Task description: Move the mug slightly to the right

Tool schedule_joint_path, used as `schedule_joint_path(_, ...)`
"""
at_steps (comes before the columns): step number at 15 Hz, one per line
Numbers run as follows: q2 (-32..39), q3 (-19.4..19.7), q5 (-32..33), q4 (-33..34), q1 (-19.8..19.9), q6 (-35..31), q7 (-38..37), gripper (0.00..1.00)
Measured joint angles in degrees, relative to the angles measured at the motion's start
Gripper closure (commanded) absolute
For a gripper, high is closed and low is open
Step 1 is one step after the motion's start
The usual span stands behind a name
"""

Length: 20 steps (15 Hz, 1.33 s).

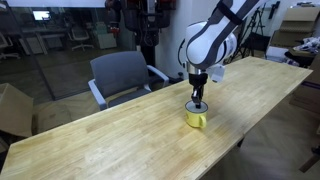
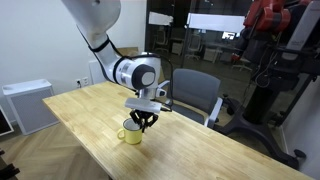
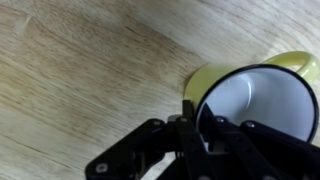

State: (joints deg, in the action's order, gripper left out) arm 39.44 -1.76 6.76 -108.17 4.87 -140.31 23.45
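Note:
I will let go of the yellow mug on the wooden table, a little farther to my right (image 1: 206, 105).
The yellow mug (image 1: 197, 119) with a white inside stands upright on the long wooden table (image 1: 110, 140), and it shows in both exterior views (image 2: 131, 133). My gripper (image 1: 198, 104) comes down on it from above (image 2: 138, 122). In the wrist view the mug (image 3: 255, 100) fills the right side, with its thin dark rim showing. The gripper (image 3: 197, 118) has one finger outside the mug wall and one inside, closed on the rim. The handle shows at the top right of the wrist view.
A grey office chair (image 1: 120, 75) stands behind the table and also shows in an exterior view (image 2: 195, 95). A white unit (image 2: 25, 105) stands off the table's end. A cardboard box (image 1: 12, 110) sits on the floor. The mug stands well in from the table edges.

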Motion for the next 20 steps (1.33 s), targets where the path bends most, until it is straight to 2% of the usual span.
schedule_joint_path(3, 0.04, -0.05, -0.12, 0.07, 0.09, 0.07, 0.15, 0.97)
schedule_joint_path(7, 0.05, 0.07, -4.36, 0.10, 1.21, -2.28, -4.03, 0.97)
schedule_joint_path(20, -1.34, 2.55, -20.99, -0.01, 13.61, -4.07, -10.71, 0.97)
